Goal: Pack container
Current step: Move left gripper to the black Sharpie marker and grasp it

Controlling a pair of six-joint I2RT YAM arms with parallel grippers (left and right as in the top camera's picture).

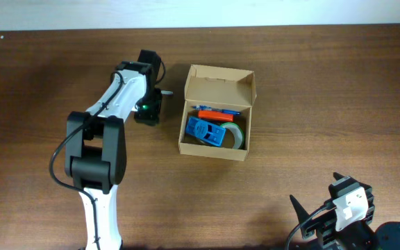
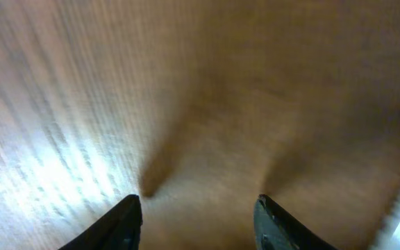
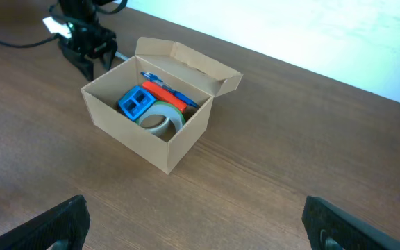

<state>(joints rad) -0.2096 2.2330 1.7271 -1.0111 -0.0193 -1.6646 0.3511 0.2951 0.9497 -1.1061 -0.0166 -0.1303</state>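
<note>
My left gripper's fingers are over bare wood next to the pale marker, so next I open them, move toward the table's far edge and grab the marker [image 1: 166,92].
The tan cardboard container [image 1: 211,148] stands open mid-table, its flap lid [image 1: 221,85] raised at the far side; it also shows in the right wrist view [image 3: 127,136]. Inside lie a blue plastic item [image 1: 205,131], a roll of tape [image 1: 235,136], an orange item [image 1: 216,114] and a blue pen. My left gripper [image 1: 148,113] points down at the table just left of the container, apart from it. In its own view the jaws [image 2: 196,208] are open with only blurred wood between them. My right gripper [image 3: 196,217] is open and empty, far from the container at the front right [image 1: 349,199].
A small pale thing [image 1: 167,92] sticks out beside the left gripper, toward the container; I cannot tell what it is. The left arm [image 1: 99,146] stretches from the front edge up the left side. A pale strip runs along the table's far edge.
</note>
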